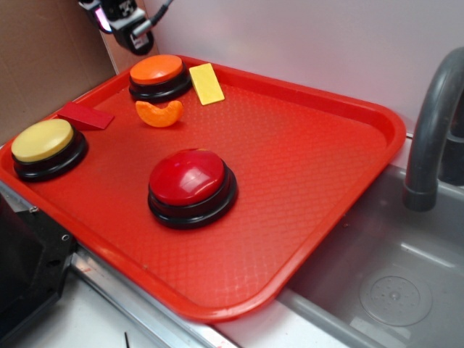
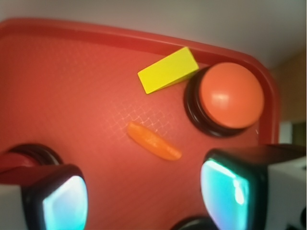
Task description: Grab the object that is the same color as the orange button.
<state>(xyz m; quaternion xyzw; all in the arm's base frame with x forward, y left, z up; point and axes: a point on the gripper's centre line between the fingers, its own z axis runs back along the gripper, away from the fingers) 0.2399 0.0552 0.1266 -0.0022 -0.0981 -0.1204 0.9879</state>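
I need to next move my gripper to the curved middle [image 1: 158, 119] [image 2: 154, 142] of the orange crescent that lies in front of the orange button, and close it there.
A small orange crescent, the object [image 1: 159, 114], lies on the red tray [image 1: 304, 167] just in front of the orange button [image 1: 156, 70]. The wrist view shows the object [image 2: 153, 141] as a thin curved slice left of the orange button [image 2: 231, 94]. My gripper [image 1: 125, 20] hangs high above the tray's back left corner, behind the orange button. From the wrist, the gripper [image 2: 144, 196] is open, its two glowing pads wide apart with bare tray between them, the object lying just beyond the gap.
A flat yellow rectangle [image 1: 206, 83] lies right of the orange button. A flat red block [image 1: 85, 116] and a yellow button [image 1: 45, 145] sit at the tray's left. A big red button [image 1: 190, 181] stands mid-tray. A sink [image 1: 391, 290] and grey faucet [image 1: 431, 130] are at the right.
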